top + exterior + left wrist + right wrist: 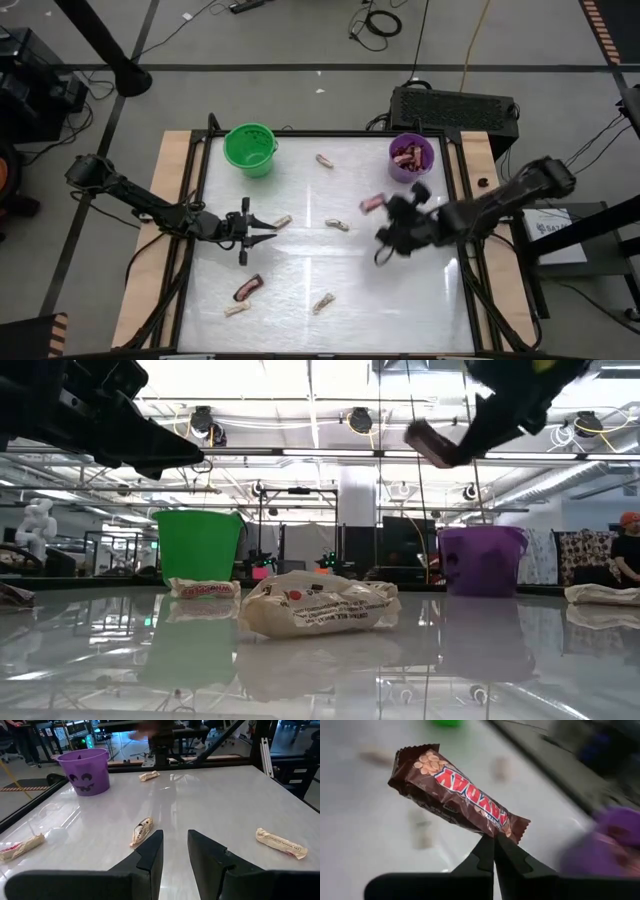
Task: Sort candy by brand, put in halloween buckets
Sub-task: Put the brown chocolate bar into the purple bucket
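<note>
My right gripper has the dark red-brown candy bar, held in the air near the purple bucket. It will let go of it onto the red-brown bars inside the purple bucket (408, 158) (619, 848).
My right gripper (494, 840) is shut on a dark red-brown candy bar (452, 795), held in the air (432, 443) near the purple bucket (411, 157), which has several red-brown bars inside. My left gripper (175, 845) is open and low over the table (255, 230). A pale tan candy (141, 831) lies just beyond its fingertips. The green bucket (249, 148) stands at the far left of the table. More pale pieces (338, 225) (324, 160) (322, 302) and one dark bar (248, 288) lie flat on the table. My right gripper pinches the bar by the crimped end of its wrapper (512, 826) between its two fingertips (485, 851). The rest of the bar sticks out beyond the fingertips. The bar is lifted clear, well above the table (432, 443).
The white table has a dark raised frame (196, 200). A pale piece (237, 309) lies near the near-left corner, and others show in the left wrist view (280, 842) (20, 846). A black box (455, 105) sits beyond the far edge. Bare room lies mid-table.
</note>
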Motion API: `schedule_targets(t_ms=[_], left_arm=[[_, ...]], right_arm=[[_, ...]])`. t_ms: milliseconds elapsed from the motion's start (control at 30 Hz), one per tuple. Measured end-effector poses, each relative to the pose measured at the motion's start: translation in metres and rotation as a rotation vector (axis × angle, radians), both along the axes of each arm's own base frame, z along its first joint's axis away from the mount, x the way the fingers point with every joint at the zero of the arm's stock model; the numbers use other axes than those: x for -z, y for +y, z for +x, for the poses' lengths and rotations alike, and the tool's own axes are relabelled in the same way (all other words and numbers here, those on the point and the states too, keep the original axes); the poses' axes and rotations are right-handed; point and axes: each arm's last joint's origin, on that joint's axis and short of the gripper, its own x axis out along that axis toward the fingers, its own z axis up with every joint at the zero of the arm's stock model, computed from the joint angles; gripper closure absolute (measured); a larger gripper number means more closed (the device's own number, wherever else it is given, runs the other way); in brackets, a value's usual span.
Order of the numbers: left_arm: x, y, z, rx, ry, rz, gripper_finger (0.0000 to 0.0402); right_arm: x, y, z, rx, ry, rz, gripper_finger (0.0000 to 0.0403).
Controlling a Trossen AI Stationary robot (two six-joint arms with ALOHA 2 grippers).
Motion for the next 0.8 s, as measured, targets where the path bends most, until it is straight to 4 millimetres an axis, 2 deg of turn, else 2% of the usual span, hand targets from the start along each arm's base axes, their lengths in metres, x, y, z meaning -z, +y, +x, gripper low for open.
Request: schedule_targets(t_ms=[167,367,633,800], left_arm=[[0.0,0.0,0.0,0.0,0.0,0.0,0.0304],[0.0,0.0,0.0,0.0,0.0,0.001,0.0304],[0.0,0.0,0.0,0.0,0.0,0.001,0.0304],[0.0,0.0,0.0,0.0,0.0,0.003,0.0304]], right_arm=[[-0.011,-0.049,-0.023,0.285,0.028,-0.02,0.0403],[-0.015,-0.095,-0.037,0.542,0.054,-0.008,0.0403],[-0.007,-0.143,-0.043,0.709,0.159,0.091,0.0402],[-0.003,-0.162,-0.044,0.746,0.172,0.152,0.0403]])
